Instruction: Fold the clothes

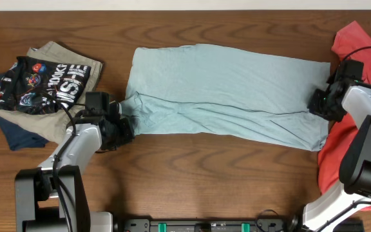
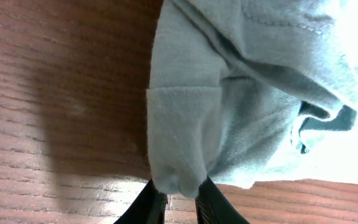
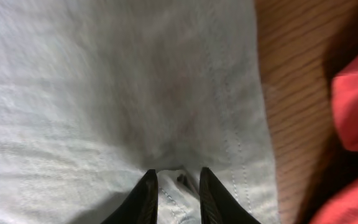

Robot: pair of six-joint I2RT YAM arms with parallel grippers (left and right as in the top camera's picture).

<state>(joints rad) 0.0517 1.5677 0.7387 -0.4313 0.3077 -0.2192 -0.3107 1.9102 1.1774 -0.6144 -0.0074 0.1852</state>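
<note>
The light blue shirt's near edge slants while my right gripper is open over an inner fold, so it should next take the shirt's near corner (image 1: 317, 144) and pull the edge straight.
A light blue shirt (image 1: 224, 90) lies spread across the middle of the wooden table, folded lengthwise. My left gripper (image 1: 122, 125) is at its left end, shut on a bunched sleeve of the shirt (image 2: 185, 143) between the fingers (image 2: 180, 198). My right gripper (image 1: 321, 103) is at the shirt's right hem. In the right wrist view its fingers (image 3: 177, 186) are open over a fold of the shirt's hem (image 3: 166, 93).
A stack of folded clothes (image 1: 37, 87), with a black printed garment on top, sits at the far left. A red garment (image 1: 350, 129) lies at the right edge under the right arm; it also shows in the right wrist view (image 3: 356, 106).
</note>
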